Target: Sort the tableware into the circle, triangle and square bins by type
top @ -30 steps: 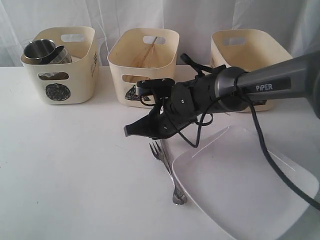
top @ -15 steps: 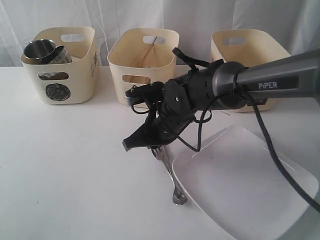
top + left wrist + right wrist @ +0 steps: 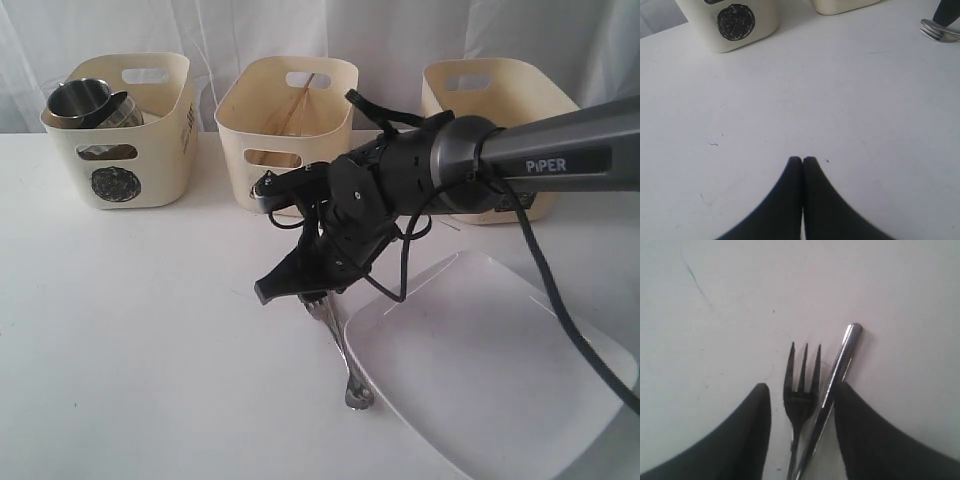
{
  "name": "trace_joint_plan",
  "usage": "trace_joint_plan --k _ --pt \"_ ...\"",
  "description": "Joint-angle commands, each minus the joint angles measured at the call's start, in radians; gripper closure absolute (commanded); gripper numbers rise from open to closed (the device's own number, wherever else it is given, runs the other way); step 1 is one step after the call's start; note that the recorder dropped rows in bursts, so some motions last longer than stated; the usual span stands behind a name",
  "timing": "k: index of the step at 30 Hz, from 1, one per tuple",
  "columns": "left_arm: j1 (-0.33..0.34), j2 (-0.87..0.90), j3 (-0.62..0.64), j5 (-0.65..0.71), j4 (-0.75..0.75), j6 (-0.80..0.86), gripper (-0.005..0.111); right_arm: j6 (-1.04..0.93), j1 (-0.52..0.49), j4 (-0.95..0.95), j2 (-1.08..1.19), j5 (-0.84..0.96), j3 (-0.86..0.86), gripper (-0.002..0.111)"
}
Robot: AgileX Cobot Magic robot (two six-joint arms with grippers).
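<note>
The fork and the steel handle lie together inside my right gripper's fingers, so I need to take the handle alone (image 3: 840, 361) to the triangle bin first.
A steel fork (image 3: 322, 303) (image 3: 801, 382) lies on the white table with a second steel handle (image 3: 836, 377) right beside it; their near ends (image 3: 357, 392) rest at the corner of the large white square plate (image 3: 500, 370). My right gripper (image 3: 300, 287) (image 3: 802, 390) is open and low over the table, one finger on each side of the fork and the handle. The steel mugs (image 3: 82, 101) sit in the circle bin (image 3: 150, 170) (image 3: 765, 20). Wooden chopsticks (image 3: 297, 98) lean in the triangle bin (image 3: 245, 140). The square bin (image 3: 450, 110) stands at the back right. My left gripper (image 3: 803, 159) is shut and empty over bare table.
The right arm (image 3: 520, 170) and its cable (image 3: 560, 320) cross over the plate and hide the front marks of the two right-hand bins. In the left wrist view the fork tines (image 3: 939, 32) show far off beside a black finger (image 3: 947, 10).
My right gripper has moved across to the fork's tines and now straddles them. The cutlery, plate and bins have not moved.
</note>
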Motion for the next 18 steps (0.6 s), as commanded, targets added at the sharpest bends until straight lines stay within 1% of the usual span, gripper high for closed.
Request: trace_joint_plan --k 1,4,7,15,17,18 --pt "-0.005 -0.005 0.004 0.004 0.0 -0.001 0.107 0.02 0.0 -0.063 0.007 0.011 -0.004 0.064" --pt "-0.005 -0.005 0.004 0.004 0.0 -0.001 0.107 0.022 0.0 -0.063 0.023 0.012 -0.004 0.056" --pt "-0.005 -0.005 0.004 0.004 0.0 -0.001 0.107 0.022 0.0 -0.063 0.038 0.012 -0.004 0.052" --pt "-0.005 -0.005 0.004 0.004 0.0 -0.001 0.107 0.011 0.0 -0.072 0.081 0.046 -0.004 0.052" --pt "-0.005 -0.005 0.004 0.004 0.0 -0.001 0.107 0.009 0.003 -0.072 0.087 0.048 -0.004 0.054" --pt "-0.005 -0.005 0.004 0.004 0.0 -0.001 0.107 0.009 0.006 -0.072 0.087 0.048 -0.004 0.057"
